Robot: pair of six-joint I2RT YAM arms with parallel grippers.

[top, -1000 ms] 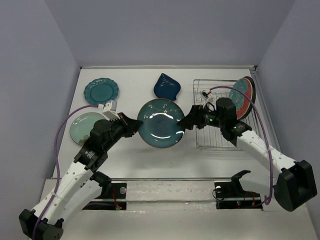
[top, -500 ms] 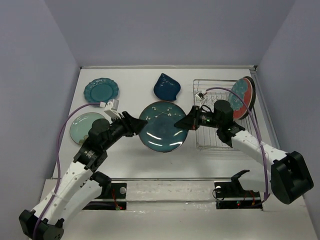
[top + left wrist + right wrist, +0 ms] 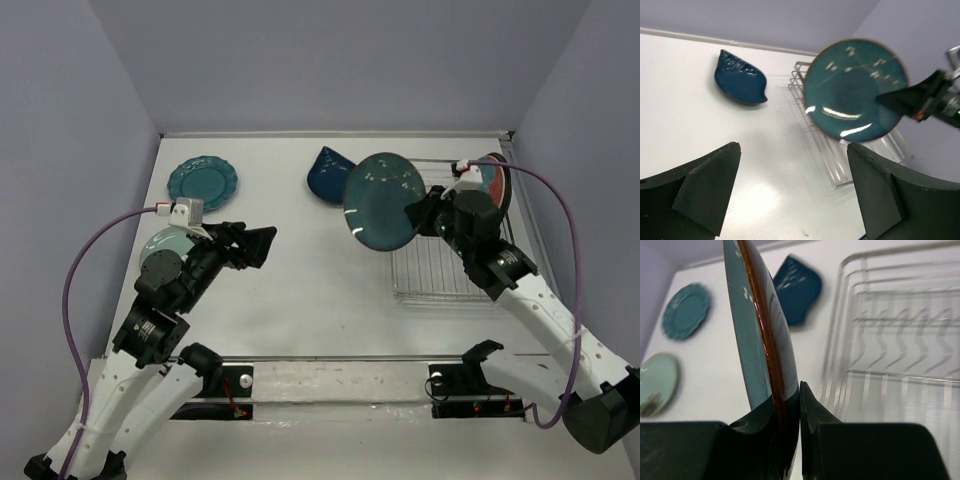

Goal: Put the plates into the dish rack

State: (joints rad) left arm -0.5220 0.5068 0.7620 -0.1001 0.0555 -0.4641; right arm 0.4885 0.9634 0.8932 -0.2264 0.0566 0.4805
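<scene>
The robot's right gripper needs to release the glossy dark teal plate in the rack slot (image 3: 462, 197) next to the red-and-light-blue plate.
My right gripper (image 3: 418, 212) is shut on the rim of the glossy dark teal plate (image 3: 385, 200), holding it raised and tilted on edge at the dish rack's (image 3: 440, 265) left side. In the right wrist view the plate's brown rim (image 3: 757, 330) sits clamped in the right gripper (image 3: 790, 400), with the rack (image 3: 900, 340) beyond. My left gripper (image 3: 255, 245) stands open and holds nothing, left of the table's middle. From the left wrist view the teal plate (image 3: 855, 97) hangs beyond the left gripper (image 3: 792, 150), apart from it.
A red-and-light-blue plate (image 3: 490, 190) stands at the rack's far right. The dark blue leaf plate (image 3: 325, 172) lies at the back centre. A scalloped teal plate (image 3: 203, 181) lies back left. The pale mint plate (image 3: 165, 245) shows partly under my left arm.
My left gripper opened, let go of the dark teal plate and drew back left. The right gripper shut on the plate and lifted it up and right to the rack.
</scene>
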